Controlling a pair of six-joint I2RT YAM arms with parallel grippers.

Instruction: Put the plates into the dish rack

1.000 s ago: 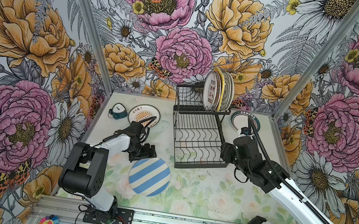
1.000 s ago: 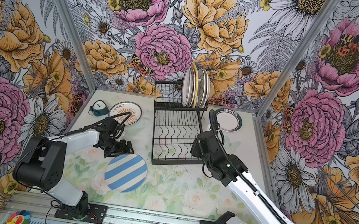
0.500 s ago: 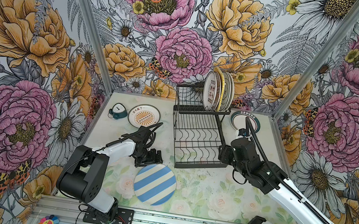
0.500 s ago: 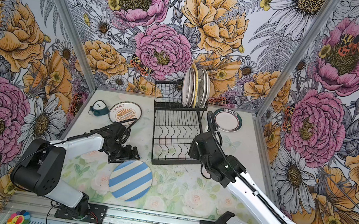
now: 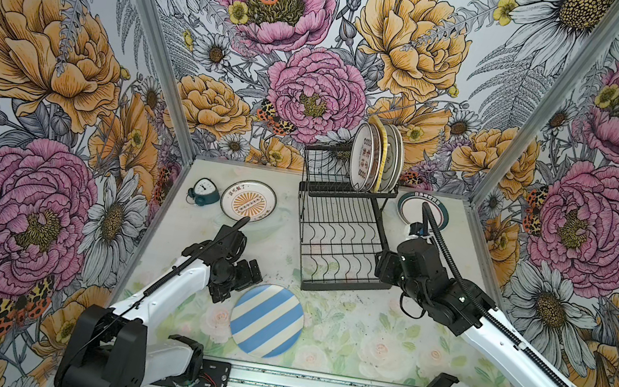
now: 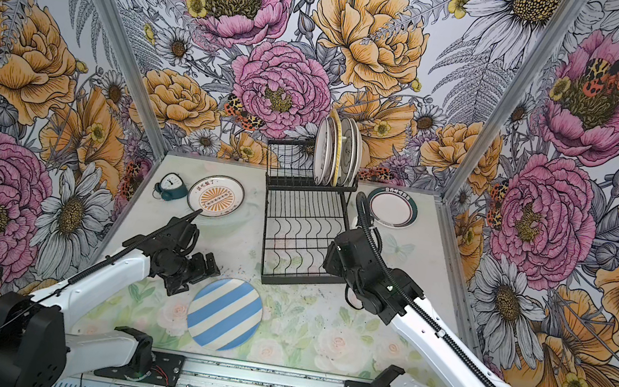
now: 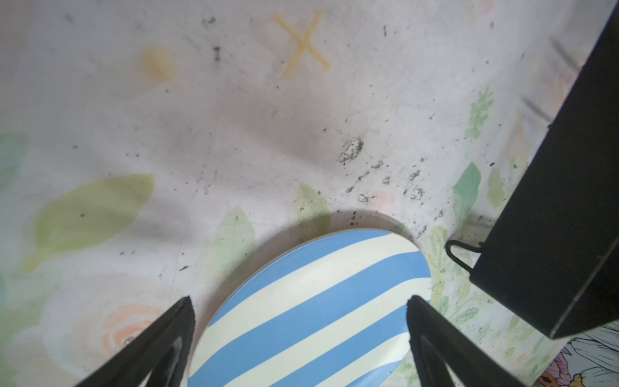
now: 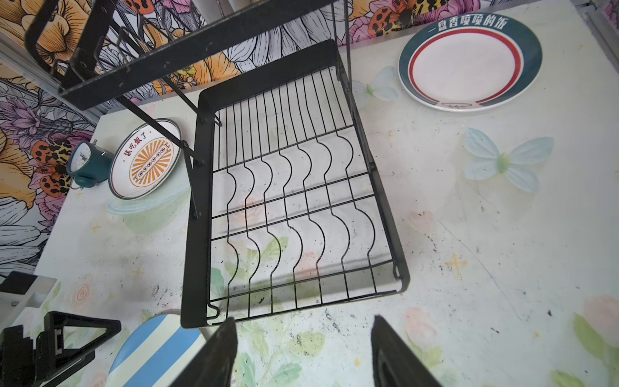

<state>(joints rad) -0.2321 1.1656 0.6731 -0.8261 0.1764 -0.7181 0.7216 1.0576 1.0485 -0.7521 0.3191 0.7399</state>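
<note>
The robot's right gripper will close on the striped plate's rim [image 5: 301,325], on the side across from the left gripper.
A blue-and-white striped plate [image 5: 266,320] [image 6: 225,313] lies flat on the table in front of the dish rack [image 5: 338,241] [image 6: 297,234]. My left gripper [image 5: 238,285] [image 6: 195,277] hovers at the plate's left rim, open; in the left wrist view the striped plate [image 7: 311,311] spans the gap of that gripper [image 7: 299,301], ungripped. My right gripper [image 5: 383,266] [image 8: 303,321] is open and empty over bare table at the rack's front right corner. Several plates [image 5: 376,159] [image 6: 337,152] stand on edge on the upper shelf. The lower tray [image 8: 284,201] holds nothing.
An orange sunburst plate [image 5: 248,201] [image 8: 145,159] lies at the back left beside a teal alarm clock [image 5: 204,191]. A teal-rimmed plate [image 6: 391,207] [image 8: 469,62] lies at the back right behind the right arm. The rack's black side panel [image 7: 552,201] is close to the striped plate.
The striped plate slid a little toward the front and right. The left gripper drew back to the left, away from it, and opened slightly wider. The right arm barely shifted.
</note>
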